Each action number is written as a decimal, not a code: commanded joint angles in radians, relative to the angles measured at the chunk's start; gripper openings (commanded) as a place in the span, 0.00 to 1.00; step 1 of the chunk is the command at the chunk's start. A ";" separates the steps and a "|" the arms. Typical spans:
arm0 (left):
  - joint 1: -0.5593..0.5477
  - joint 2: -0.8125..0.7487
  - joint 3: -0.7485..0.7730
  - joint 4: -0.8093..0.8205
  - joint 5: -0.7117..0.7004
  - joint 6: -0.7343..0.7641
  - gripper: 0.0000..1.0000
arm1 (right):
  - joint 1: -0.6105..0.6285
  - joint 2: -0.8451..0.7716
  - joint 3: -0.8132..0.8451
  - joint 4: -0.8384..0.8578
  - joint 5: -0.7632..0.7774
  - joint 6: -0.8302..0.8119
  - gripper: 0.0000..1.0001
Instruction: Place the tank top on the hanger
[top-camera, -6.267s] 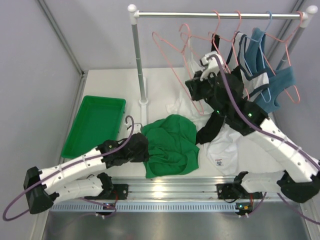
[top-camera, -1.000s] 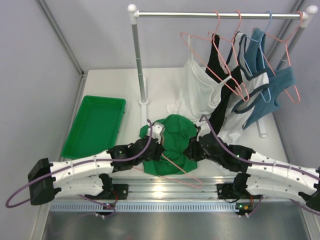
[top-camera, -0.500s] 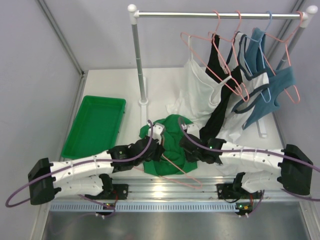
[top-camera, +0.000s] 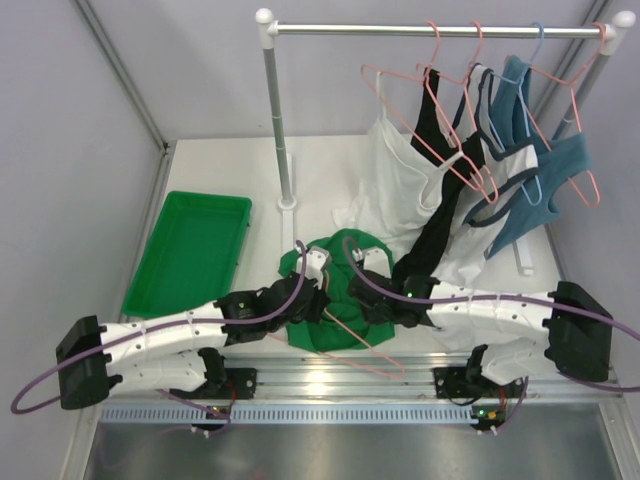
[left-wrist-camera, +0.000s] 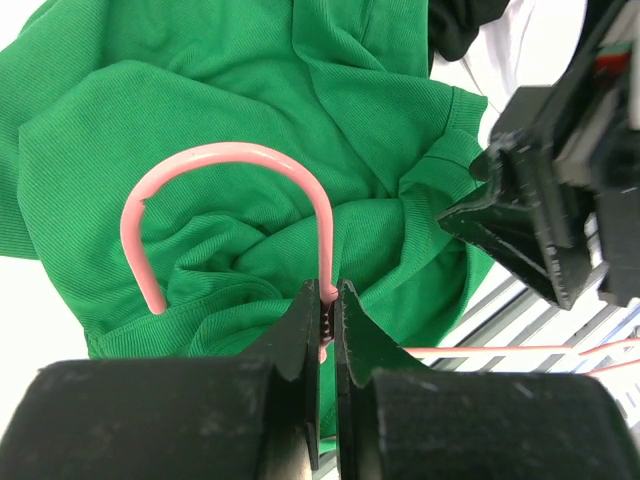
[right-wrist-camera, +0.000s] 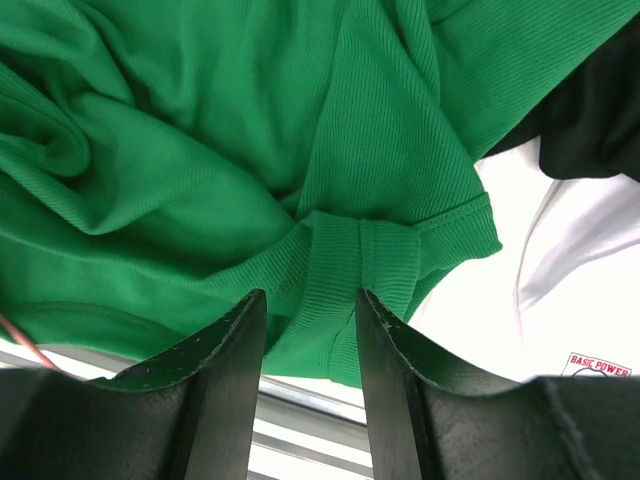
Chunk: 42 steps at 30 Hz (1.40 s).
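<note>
My right gripper will pinch the band's edge (right-wrist-camera: 337, 352) and pull it past the hanger's far corner, because that corner is outside the tank top's folded ribbed band.
The bright green tank top (top-camera: 318, 335) lies crumpled on the table's front middle. My left gripper (top-camera: 318, 290) hovers over its left part, shut on the neck of a salmon-pink hanger (top-camera: 365, 345). The hanger's triangle runs right toward the front rail. In the left wrist view the hook (left-wrist-camera: 230, 150) arches above the green fabric (left-wrist-camera: 250, 80) from the left gripper (left-wrist-camera: 327, 290). My right gripper (top-camera: 360, 295) hovers just above the tank top's right part. The right gripper (right-wrist-camera: 310, 295) is open, its jaws straddling a folded ribbed band (right-wrist-camera: 360, 250) of the tank top (right-wrist-camera: 200, 150), not pinching it.
A rigid green tray (top-camera: 190, 250) lies at the left. The clothes rack (top-camera: 430, 30) at the back holds white, black and teal garments on hangers. A white garment (right-wrist-camera: 560, 300) lies beside the tank top. The aluminium rail (top-camera: 320, 380) runs along the near edge.
The right arm has come down from the rack and slid left onto the tank top, its jaws widening. The left gripper, earlier empty, keeps the hanger still.
</note>
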 joint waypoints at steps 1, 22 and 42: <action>-0.005 -0.005 0.005 0.063 -0.014 0.003 0.00 | 0.020 0.031 0.025 -0.016 0.038 0.007 0.41; -0.008 -0.013 0.003 0.064 -0.023 0.002 0.00 | 0.026 0.037 -0.009 -0.083 0.078 0.041 0.42; -0.008 -0.109 -0.020 0.047 -0.247 -0.058 0.00 | 0.026 -0.190 -0.142 -0.128 0.046 0.148 0.00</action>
